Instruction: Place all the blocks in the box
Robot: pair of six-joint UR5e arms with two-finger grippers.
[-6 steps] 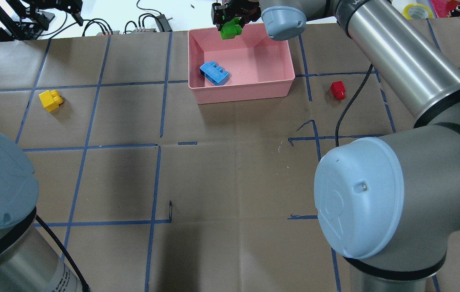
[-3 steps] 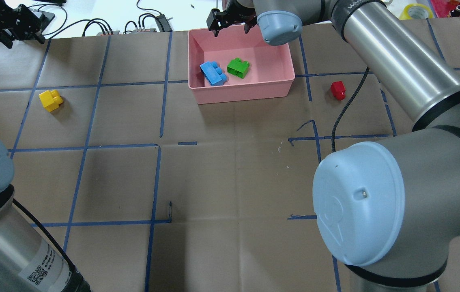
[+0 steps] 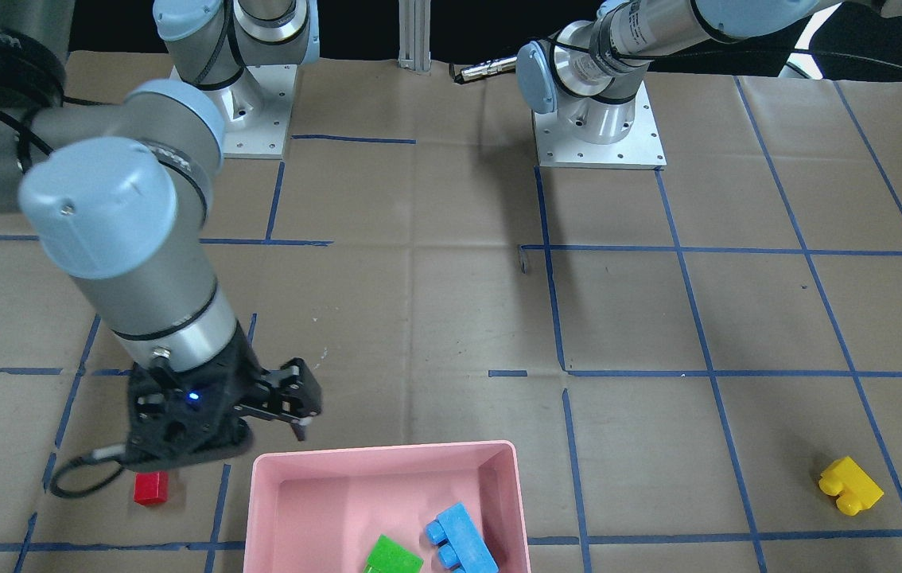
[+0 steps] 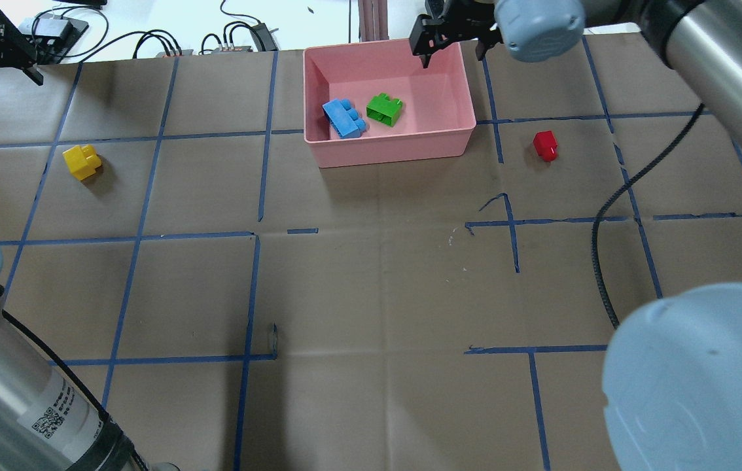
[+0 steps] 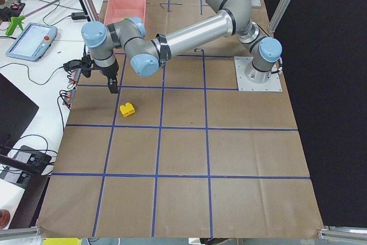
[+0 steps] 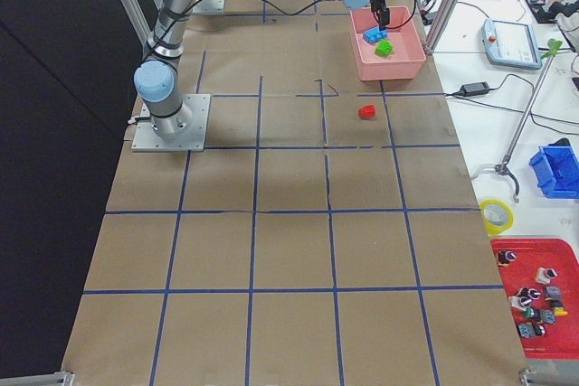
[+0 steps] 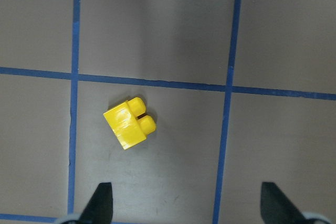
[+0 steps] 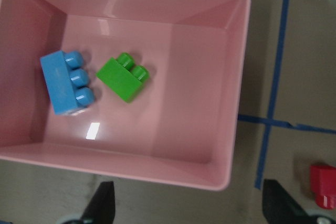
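My left gripper should next move to the yellow block and close across the block's round knobs (image 3: 840, 492) (image 7: 142, 116) and the flat side opposite them.
The pink box (image 4: 390, 147) stands at the far middle of the table and holds the light blue block (image 4: 343, 118) and the green block (image 4: 384, 109), side by side. My right gripper (image 4: 453, 42) hangs open and empty over the box's far right corner; its wrist view shows the box (image 8: 231, 103) below. The red block (image 4: 546, 144) lies on the paper right of the box. The yellow block (image 4: 81, 161) lies at the far left. My left gripper (image 7: 189, 205) is open and empty, high above and just beyond the yellow block (image 7: 130, 123).
Cables and small electronics (image 4: 240, 33) lie along the table's far edge behind the box. A tablet (image 5: 31, 32) rests on the side bench. Blue tape lines grid the brown paper.
My right gripper opened and let go of the green block, which now lies in the box beside the blue one. That gripper then moved right. My left gripper shifted further left.
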